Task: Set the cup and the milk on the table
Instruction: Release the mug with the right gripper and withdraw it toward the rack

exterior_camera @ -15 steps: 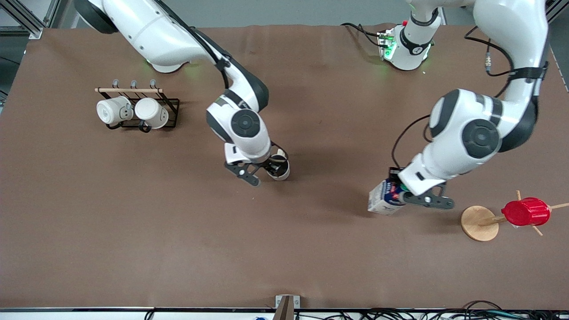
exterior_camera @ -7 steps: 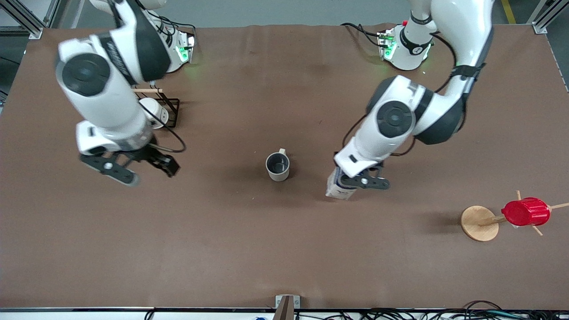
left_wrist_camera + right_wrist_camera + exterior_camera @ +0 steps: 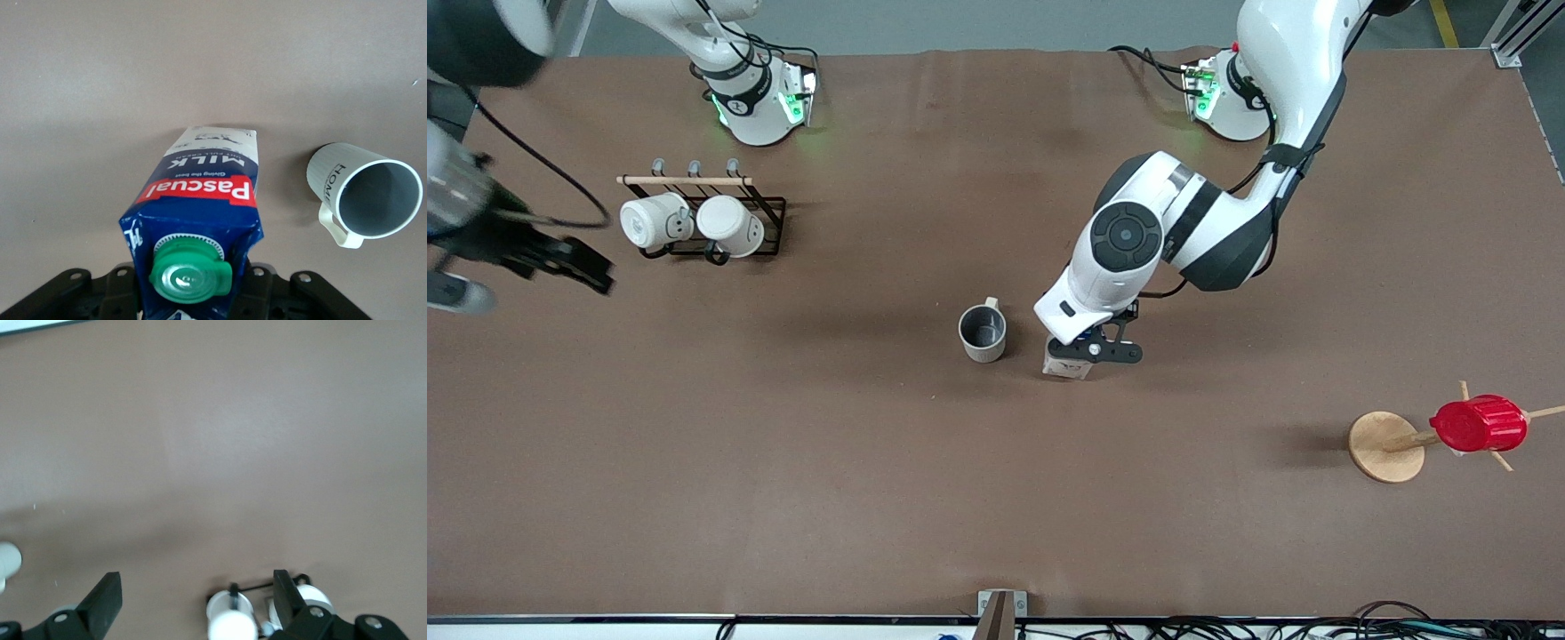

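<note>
The milk, now held upright close beside the cup, will be let go of by my left gripper, upright on the brown table (image 3: pixel 1042 342) (image 3: pixel 259 171) beside the off-white cup.
The cup (image 3: pixel 983 333), off-white with a dark grey inside, stands upright on the brown table (image 3: pixel 996 498) near its middle, free of both grippers. It also shows in the left wrist view (image 3: pixel 363 197). My left gripper (image 3: pixel 1092 349) is shut on the milk (image 3: pixel 1067 365), a blue carton with a green cap (image 3: pixel 190 270), and holds it upright close beside the cup, toward the left arm's end. I cannot tell whether the carton's base touches the table. My right gripper (image 3: pixel 534 276) is open and empty, raised over the table's edge at the right arm's end, beside the mug rack.
A black wire rack (image 3: pixel 769 218) holds two white mugs (image 3: pixel 654 222), also in the right wrist view (image 3: pixel 230 617). A wooden stand (image 3: pixel 1383 444) with a red ribbed cup (image 3: pixel 1479 423) stands at the left arm's end.
The right gripper let go of the cup and swung up and away to its own end of the table. The left gripper carried the milk from near the wooden stand to beside the cup.
</note>
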Motion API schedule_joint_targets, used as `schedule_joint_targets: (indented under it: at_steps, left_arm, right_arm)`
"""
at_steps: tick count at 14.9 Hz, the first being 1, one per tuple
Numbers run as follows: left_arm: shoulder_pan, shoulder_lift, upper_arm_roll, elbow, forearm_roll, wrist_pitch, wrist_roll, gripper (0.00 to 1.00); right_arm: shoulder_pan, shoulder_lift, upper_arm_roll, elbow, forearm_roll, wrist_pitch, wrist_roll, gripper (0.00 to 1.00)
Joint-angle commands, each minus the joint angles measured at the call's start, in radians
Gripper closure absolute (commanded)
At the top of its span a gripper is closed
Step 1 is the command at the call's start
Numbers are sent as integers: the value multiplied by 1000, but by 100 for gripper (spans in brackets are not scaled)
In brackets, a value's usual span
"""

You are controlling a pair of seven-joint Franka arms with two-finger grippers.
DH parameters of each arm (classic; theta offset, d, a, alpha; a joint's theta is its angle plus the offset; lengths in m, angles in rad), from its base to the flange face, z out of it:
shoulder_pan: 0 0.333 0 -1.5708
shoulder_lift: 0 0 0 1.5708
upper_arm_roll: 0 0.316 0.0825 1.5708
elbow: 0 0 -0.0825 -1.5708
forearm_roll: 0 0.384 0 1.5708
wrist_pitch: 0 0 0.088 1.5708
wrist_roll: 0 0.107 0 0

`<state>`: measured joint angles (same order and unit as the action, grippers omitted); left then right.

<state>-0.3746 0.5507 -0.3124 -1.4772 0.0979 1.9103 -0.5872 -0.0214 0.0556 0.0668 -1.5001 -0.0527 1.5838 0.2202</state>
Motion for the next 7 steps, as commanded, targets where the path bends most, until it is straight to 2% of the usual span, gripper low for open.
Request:
schedule_joint_targets:
  at_steps: [1,7]
  left_arm:
    - [-35,9,-2,5,23,-25,-58,97]
    - [-66,31,-2,9,17,-22,-71,97]
  right_arm:
    - [-3,-40,-36,9,30,-56,-141,0]
    - [8,-37,-36,20,31,-70,-148,0]
